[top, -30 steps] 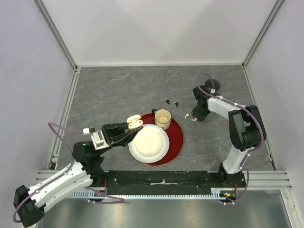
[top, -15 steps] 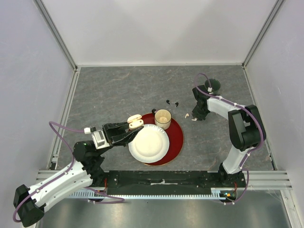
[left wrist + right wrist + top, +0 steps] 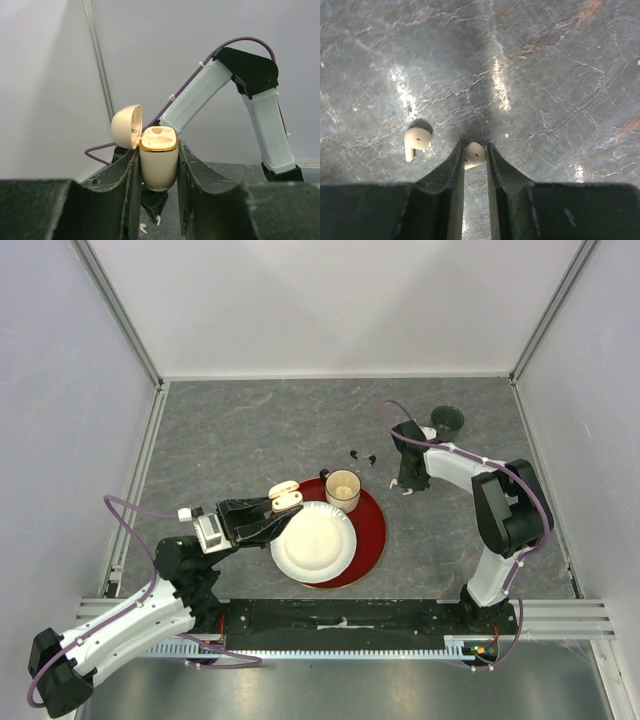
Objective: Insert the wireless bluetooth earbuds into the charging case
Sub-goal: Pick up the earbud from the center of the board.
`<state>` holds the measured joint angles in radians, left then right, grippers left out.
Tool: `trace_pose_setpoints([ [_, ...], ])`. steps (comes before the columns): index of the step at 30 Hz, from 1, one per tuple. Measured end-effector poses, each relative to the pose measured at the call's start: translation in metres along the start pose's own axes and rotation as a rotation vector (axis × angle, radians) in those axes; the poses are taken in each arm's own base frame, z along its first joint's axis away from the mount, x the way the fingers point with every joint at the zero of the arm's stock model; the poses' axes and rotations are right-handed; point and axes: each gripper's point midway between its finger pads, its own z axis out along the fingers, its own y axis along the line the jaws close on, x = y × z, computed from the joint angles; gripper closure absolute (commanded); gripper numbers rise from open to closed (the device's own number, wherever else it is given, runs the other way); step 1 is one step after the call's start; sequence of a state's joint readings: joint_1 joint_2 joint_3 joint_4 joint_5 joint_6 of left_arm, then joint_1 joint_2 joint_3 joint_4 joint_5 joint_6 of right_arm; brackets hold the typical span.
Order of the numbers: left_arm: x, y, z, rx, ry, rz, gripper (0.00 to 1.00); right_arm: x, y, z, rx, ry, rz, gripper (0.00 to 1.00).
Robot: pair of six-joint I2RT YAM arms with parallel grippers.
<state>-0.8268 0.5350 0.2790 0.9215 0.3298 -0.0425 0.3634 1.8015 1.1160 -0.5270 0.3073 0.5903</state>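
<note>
The white earbud's stem lies at a slant across my right gripper's fingers. Next, I open, back away, turn nearer to the stem's line and take the earbud's head (image 3: pixel 475 153).
My left gripper (image 3: pixel 281 506) is shut on the cream charging case (image 3: pixel 285 494) and holds it upright with the lid open; in the left wrist view the case (image 3: pixel 158 162) shows two empty sockets. My right gripper (image 3: pixel 408 486) points down at the table, shut on one white earbud (image 3: pixel 474 154) that still touches the surface. The second white earbud (image 3: pixel 415 140) lies just to its left, and shows in the top view (image 3: pixel 394 483). Two black earbuds (image 3: pixel 362 455) lie behind the mug.
A mug with a dark handle (image 3: pixel 342 488) and a white paper plate (image 3: pixel 313 541) sit on a red plate (image 3: pixel 372 530) between the arms. A dark green cup (image 3: pixel 446 422) stands at the back right, behind the right arm.
The right arm's wrist has turned and stays low over the white earbuds. The left arm and the case have not moved.
</note>
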Motion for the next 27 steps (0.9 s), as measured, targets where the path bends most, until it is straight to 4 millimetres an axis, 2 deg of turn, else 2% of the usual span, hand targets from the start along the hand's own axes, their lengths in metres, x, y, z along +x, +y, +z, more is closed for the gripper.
trace_pose_setpoints([
  [6,0.001,0.0,0.0,0.0,0.002,-0.001,0.98,0.006,0.006,-0.003,-0.009,-0.024,-0.167,0.82],
  [12,0.002,0.0,-0.001,-0.001,0.003,-0.001,0.98,0.01,0.006,-0.005,-0.028,-0.064,-0.282,0.75],
  [19,0.002,0.0,-0.002,-0.001,0.004,-0.001,0.98,0.013,0.005,-0.007,-0.04,-0.08,-0.344,0.6],
  [27,0.007,0.0,-0.001,0.0,0.016,-0.006,0.98,0.013,0.003,-0.009,-0.037,-0.08,-0.356,0.54],
])
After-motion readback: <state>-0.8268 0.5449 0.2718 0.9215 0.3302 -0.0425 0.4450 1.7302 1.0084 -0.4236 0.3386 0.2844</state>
